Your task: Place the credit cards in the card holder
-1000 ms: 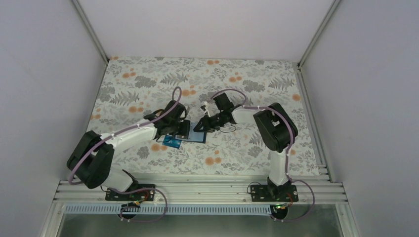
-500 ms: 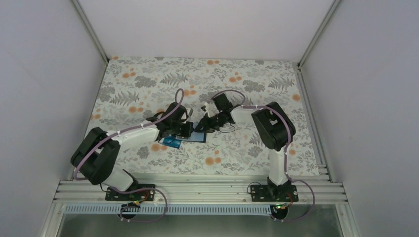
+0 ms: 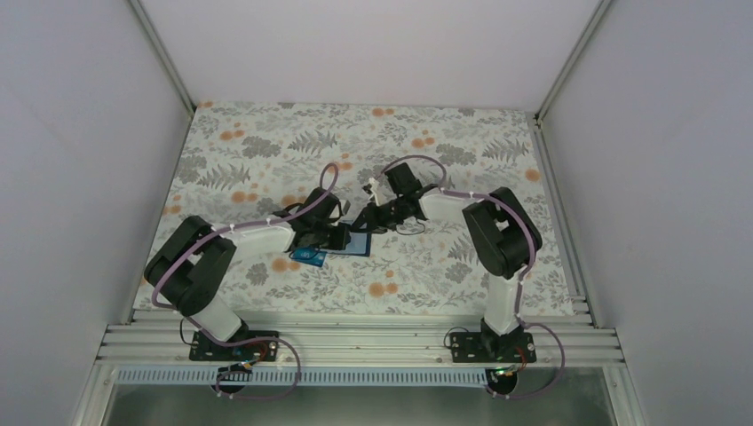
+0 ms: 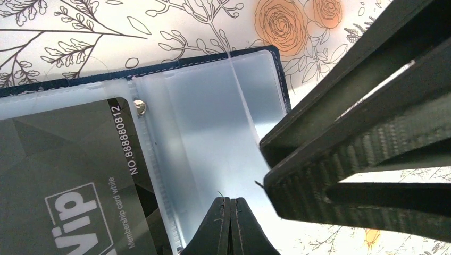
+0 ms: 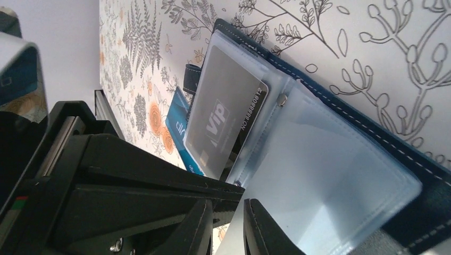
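Next, my left gripper backs off because it blocks the empty sleeve's path, while my right gripper pinches the sleeve's edge (image 4: 246, 109) and folds it over the VIP card.
The card holder (image 3: 359, 245) lies open at mid-table, its navy cover (image 4: 159, 65) under clear sleeves. A black VIP card (image 4: 58, 180) sits in the left sleeve, and it also shows in the right wrist view as the VIP card (image 5: 220, 119). A teal card (image 3: 308, 257) lies beside the holder, its corner peeking out as the teal card (image 5: 178, 121). My left gripper (image 4: 231, 201) is shut with nothing in it, tip down on the right sleeve. My right gripper (image 5: 230, 206) meets it from the right, jaws narrow on that sleeve's edge. The other cards are hidden.
The floral tablecloth (image 3: 266, 151) covers the whole table. White walls and aluminium posts close it in on three sides. Both arms (image 3: 257, 235) (image 3: 453, 206) converge over the holder, with their fingertips nearly touching each other.
My left arm has stretched forward, bringing its shut gripper right onto the holder's sleeve. The right gripper's jaws have narrowed on the sleeve edge. The holder and teal card stayed put.
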`<state>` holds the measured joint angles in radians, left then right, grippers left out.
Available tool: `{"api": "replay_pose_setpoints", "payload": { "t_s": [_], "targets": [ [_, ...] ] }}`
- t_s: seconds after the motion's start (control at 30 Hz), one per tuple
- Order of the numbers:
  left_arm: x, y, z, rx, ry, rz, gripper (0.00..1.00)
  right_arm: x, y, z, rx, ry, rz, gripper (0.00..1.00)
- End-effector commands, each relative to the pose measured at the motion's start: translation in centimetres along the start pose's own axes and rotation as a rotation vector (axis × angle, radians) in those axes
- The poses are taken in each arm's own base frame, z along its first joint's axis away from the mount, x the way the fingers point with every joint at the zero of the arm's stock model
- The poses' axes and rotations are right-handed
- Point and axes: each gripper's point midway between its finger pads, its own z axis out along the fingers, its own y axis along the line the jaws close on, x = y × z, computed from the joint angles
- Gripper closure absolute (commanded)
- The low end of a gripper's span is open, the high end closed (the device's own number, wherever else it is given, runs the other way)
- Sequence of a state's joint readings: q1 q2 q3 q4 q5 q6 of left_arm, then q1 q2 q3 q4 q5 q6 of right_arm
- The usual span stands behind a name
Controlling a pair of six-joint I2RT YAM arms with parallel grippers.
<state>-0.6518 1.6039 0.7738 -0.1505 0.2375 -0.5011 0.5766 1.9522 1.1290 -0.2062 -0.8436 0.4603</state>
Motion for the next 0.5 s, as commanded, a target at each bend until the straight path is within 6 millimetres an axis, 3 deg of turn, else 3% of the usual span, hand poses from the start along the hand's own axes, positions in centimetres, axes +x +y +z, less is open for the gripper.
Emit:
{"api": "replay_pose_setpoints", "payload": {
  "t_s": [0.0,0.2,0.47],
  "targets": [
    [0.0,0.1,0.3,0.004,-0.006,-0.006,0.98,-0.4,0.1,-1.8,0.068,-0.056,-0.014,0.82],
    [0.6,0.7,0.7,-0.018,0.007,-0.010,0.98,0.0,-2.1,-3.4,0.190,-0.115,0.031,0.82],
    [0.8,0.9,0.8,-0.021,0.011,-0.014,0.98,1.6,-3.6,-2.3,0.179,-0.076,0.085,0.82]
  ]
}}
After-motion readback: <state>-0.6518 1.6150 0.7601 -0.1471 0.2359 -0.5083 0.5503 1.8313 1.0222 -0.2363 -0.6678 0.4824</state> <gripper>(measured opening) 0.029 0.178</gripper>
